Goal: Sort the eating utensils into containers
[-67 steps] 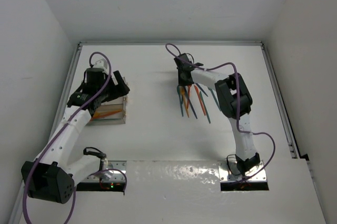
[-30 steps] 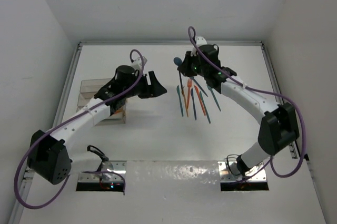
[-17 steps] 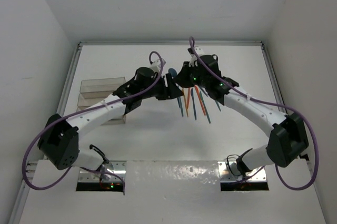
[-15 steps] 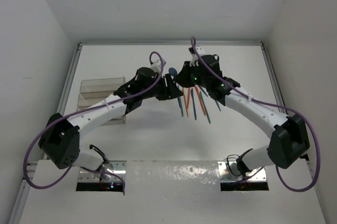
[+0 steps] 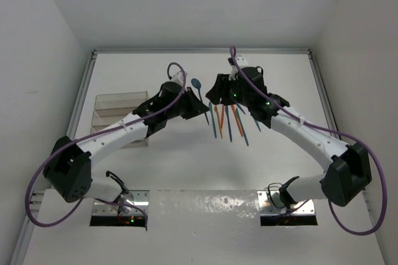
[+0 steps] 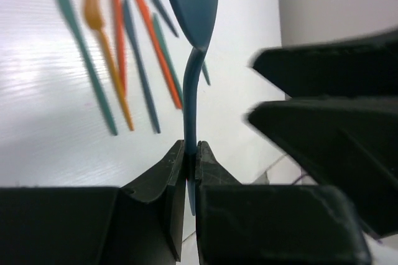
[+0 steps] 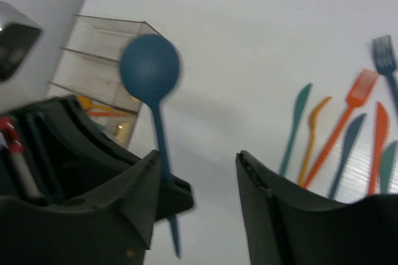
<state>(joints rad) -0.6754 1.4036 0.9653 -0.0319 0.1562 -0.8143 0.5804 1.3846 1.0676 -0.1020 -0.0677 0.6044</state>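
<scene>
Next, my left gripper sets the blue spoon down in the nearest of the clear containers (image 5: pixel 124 136), next to the orange utensils.
A blue spoon (image 5: pixel 196 84) hangs in the air above the middle of the table, bowl up. My left gripper (image 6: pixel 191 148) is shut on its handle (image 6: pixel 190 109); from above that gripper (image 5: pixel 203 109) sits just left of the loose utensils (image 5: pixel 227 120). My right gripper (image 7: pixel 198 159) is open, its fingers (image 7: pixel 261 184) clear of the spoon (image 7: pixel 151 66) and to the right of it; from above that gripper (image 5: pixel 216 95) faces the left one. Orange, blue and teal utensils (image 6: pixel 118 60) lie in a fan on the table. The clear containers (image 5: pixel 116 104) stand at the left, orange utensils inside (image 7: pixel 99 111).
White walls enclose the table on the left, far and right sides. The right arm's forearm (image 5: pixel 298 131) stretches over the table right of the utensil fan. The right gripper's dark fingers (image 6: pixel 329 91) fill the right side of the left wrist view.
The left arm swung from the containers to the middle and shut on the spoon's handle. The right gripper, which had held the spoon, has opened.
</scene>
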